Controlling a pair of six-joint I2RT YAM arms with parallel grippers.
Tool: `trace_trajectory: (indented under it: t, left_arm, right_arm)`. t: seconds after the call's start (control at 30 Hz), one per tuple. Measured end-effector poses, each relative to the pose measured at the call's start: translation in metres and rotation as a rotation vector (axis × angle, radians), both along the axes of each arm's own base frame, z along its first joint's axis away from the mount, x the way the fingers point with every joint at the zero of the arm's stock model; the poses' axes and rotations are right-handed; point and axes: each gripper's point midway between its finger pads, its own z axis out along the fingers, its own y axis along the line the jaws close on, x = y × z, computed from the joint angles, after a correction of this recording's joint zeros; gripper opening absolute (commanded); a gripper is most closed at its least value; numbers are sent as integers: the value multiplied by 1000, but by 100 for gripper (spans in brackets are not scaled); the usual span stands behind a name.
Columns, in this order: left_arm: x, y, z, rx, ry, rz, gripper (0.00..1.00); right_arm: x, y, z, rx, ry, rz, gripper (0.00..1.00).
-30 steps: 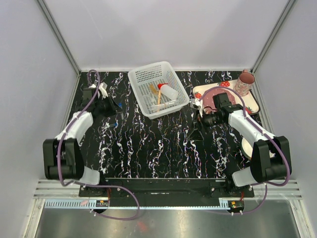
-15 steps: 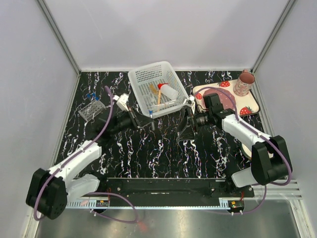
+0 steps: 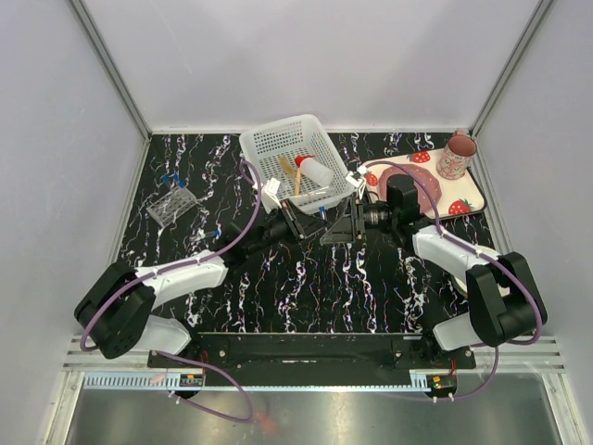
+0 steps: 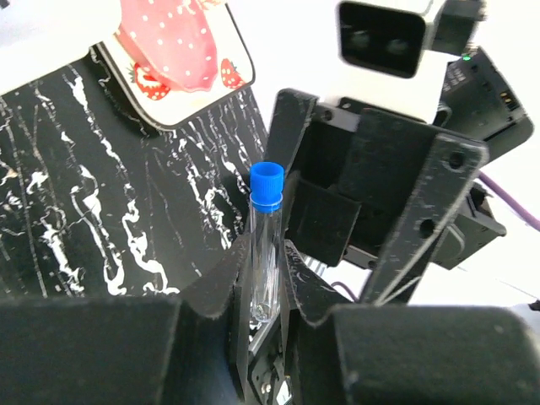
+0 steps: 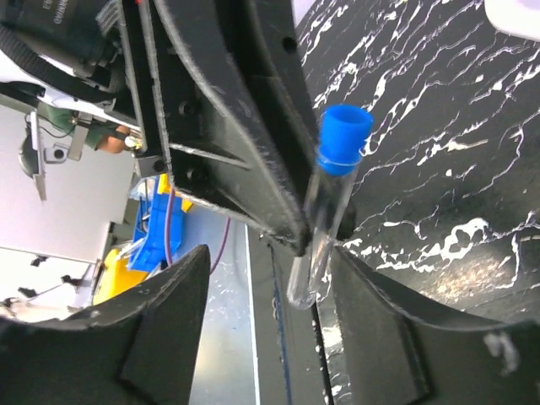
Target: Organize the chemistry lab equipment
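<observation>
I will hold the tube with my right gripper while my left gripper takes the blue cap (image 4: 267,182), as my left gripper is gripping the tube's lower half, which must go into the rack.
A small clear tube (image 4: 263,245) with a blue cap (image 4: 267,184) stands between the fingers of my left gripper (image 4: 263,268), which is shut on its lower half. In the top view the left gripper (image 3: 311,222) reaches to the table's middle, just in front of the basket. My right gripper (image 3: 342,225) faces it from the right. Seen from the right wrist, the same tube (image 5: 327,221) sits between the right gripper's (image 5: 270,263) spread fingers, close to the right-hand one, with a wide gap on the other side. The clear tube rack (image 3: 171,206) stands at far left.
A white mesh basket (image 3: 266,144) at the back centre holds a red-capped squeeze bottle (image 3: 315,171) and thin wooden sticks (image 3: 288,173). At back right are a strawberry-print tray (image 3: 468,190) and a pink mug (image 3: 458,155), behind the right arm.
The left arm has swung from the rack at far left to the table's middle, carrying the tube. The right gripper has moved left to meet it, and its jaws have narrowed.
</observation>
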Motion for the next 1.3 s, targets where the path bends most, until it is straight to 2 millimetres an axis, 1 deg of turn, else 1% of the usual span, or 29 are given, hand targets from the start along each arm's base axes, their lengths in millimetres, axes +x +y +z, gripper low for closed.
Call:
trace_trajectory:
  t: [0.13,0.17,0.27,0.3,0.37,0.4,0.43,0.5,0.53,0.6,0.63,0.7,0.83,0.9,0.93,1.0,1.13,1.2,1.27,1.3]
  left_arm:
    - [2,-5,9,-34,-10,10,17]
    - [2,-6,10,-39,-9,12,17]
    - [2,-7,10,-47,-4,17,17]
    - [3,-7,10,-48,-1,20,18]
    - [3,-7,9,-45,1,24,22]
    - [3,-6,9,-45,1,25,27]
    - [3,-6,9,-45,0,26,38]
    - [3,-6,9,-39,-2,26,51]
    - [3,-5,8,-28,-4,26,65]
    - [2,-1,6,0,-10,31,80]
    - [2,4,6,17,-8,37,90]
    - [2,15,13,42,-22,47,98]
    - [13,45,36,49,-52,74,99]
    - [19,59,41,50,-49,71,99]
    - [20,61,40,55,-37,58,99]
    - [14,59,35,69,-5,9,99]
    - [-1,44,23,87,62,-118,98]
    - [-9,36,21,95,77,-172,93]
    - [-16,29,23,97,77,-213,88]
    - [-17,26,24,98,76,-225,84]
  right_arm:
    - [4,2,-4,-3,50,-15,45]
    - [5,2,-6,-7,61,-18,36]
    - [7,3,-11,-15,88,-28,25]
    - [7,3,-11,-16,94,-29,18]
    - [7,3,-11,-17,95,-28,11]
    - [7,3,-11,-18,94,-28,8]
    - [8,3,-11,-18,91,-28,8]
    - [8,2,-12,-21,87,-29,7]
    - [9,2,-12,-23,83,-29,6]
    - [9,2,-12,-27,71,-26,6]
    - [9,1,-13,-30,65,-23,6]
    - [9,1,-14,-38,41,-13,6]
    - [5,-2,-18,-61,-46,40,6]
    - [3,-4,-18,-68,-97,72,6]
    - [1,-5,-18,-73,-127,88,6]
    - [-2,-7,-20,-82,-165,109,6]
    - [-12,-9,-26,-97,-206,159,6]
    - [-17,-9,-28,-103,-217,182,7]
    - [-21,-9,-30,-109,-227,202,6]
    - [-22,-9,-31,-112,-231,211,7]
